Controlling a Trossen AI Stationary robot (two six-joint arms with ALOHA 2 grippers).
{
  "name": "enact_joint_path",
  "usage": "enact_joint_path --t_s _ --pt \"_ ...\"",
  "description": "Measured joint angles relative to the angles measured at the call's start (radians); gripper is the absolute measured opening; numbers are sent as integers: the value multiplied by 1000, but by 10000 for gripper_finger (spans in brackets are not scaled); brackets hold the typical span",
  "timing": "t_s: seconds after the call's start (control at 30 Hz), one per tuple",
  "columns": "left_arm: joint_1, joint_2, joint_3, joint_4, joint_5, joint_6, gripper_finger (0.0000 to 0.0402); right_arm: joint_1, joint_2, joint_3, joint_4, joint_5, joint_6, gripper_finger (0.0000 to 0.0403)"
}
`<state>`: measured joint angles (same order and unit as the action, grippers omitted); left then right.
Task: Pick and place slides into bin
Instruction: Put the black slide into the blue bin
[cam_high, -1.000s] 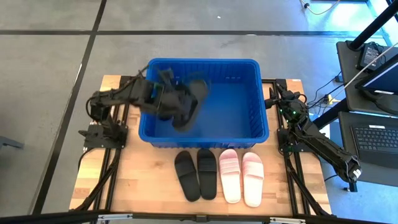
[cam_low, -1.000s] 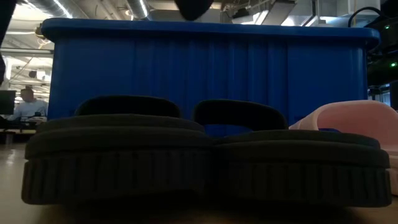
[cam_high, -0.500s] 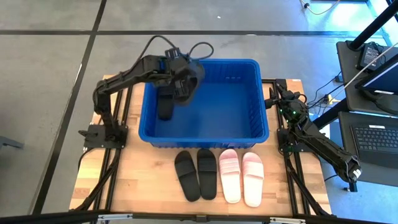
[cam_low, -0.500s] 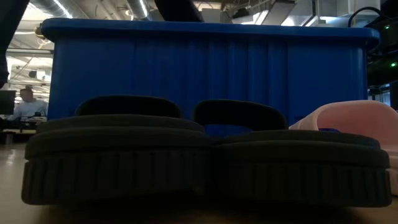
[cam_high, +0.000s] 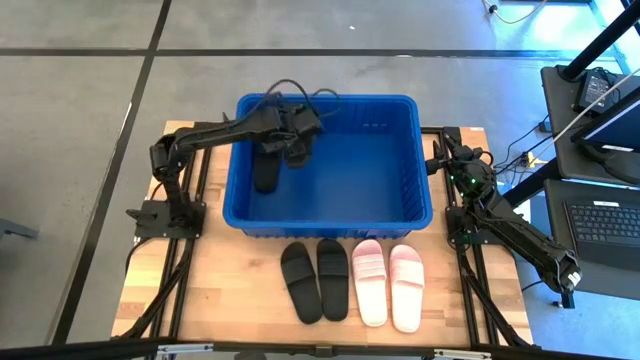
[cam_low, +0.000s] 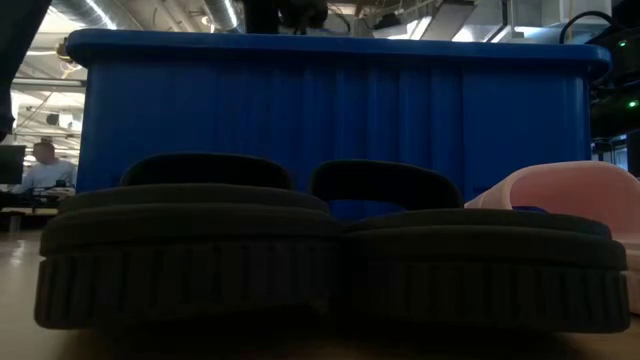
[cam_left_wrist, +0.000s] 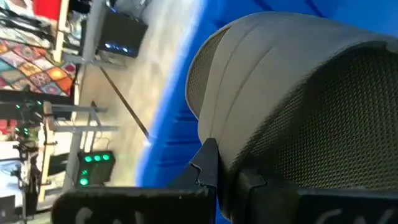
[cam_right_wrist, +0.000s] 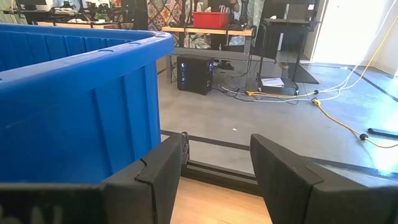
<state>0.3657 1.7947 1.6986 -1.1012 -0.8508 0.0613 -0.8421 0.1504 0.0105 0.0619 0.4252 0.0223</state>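
Observation:
I should let go of the black slide in my left gripper on the bottom of the bin, close alongside the other black slide (cam_high: 294, 170) in there.
The blue bin (cam_high: 400, 190) stands at the table's far middle. My left gripper (cam_high: 293, 135) is over the bin's far left part, shut on a black slide (cam_high: 303, 150) that fills the right half of the left wrist view (cam_left_wrist: 298, 93). Another black slide (cam_high: 265, 172) lies on the bin's floor by its left wall. Two black slides (cam_high: 317, 280) and two pink slides (cam_high: 388, 285) lie side by side on the table in front of the bin. My right gripper (cam_right_wrist: 214, 149) is open and empty beside the bin's right wall (cam_right_wrist: 74, 106). My left gripper holds the black slide from above, inside the bin's rim. The slide lies right against the fingers (cam_left_wrist: 208, 165); it fills the right half of the wrist view, and they are on the strap's edge. It is clear of the other slide in the bin.
The bin's right half (cam_high: 370, 170) is bare floor. The front slides block most of the low view (cam_low: 330, 250). A desk with a laptop (cam_high: 605, 220) stands right of the table. A person (cam_low: 45, 165) sits far off in the room.
My left gripper has carried the black slide from the bin's left middle toward its far left corner, rising first and then coming down toward the rim. The slide has turned with it. The slides on the table have stayed put.

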Motion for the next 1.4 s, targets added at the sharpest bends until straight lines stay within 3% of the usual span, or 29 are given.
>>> enact_joint_path --t_s 0.37,0.6,1.03,1.4 --pt "1 0 -309 317 58 4 3 0 0 0 0 0 0 193" --pt "33 0 -423 462 100 21 4 0 0 0 0 0 0 193" --pt "74 2 -490 554 173 101 3 0 0 0 0 0 29 193" --pt "82 87 -503 587 172 107 5 0 0 0 0 1 53 193"
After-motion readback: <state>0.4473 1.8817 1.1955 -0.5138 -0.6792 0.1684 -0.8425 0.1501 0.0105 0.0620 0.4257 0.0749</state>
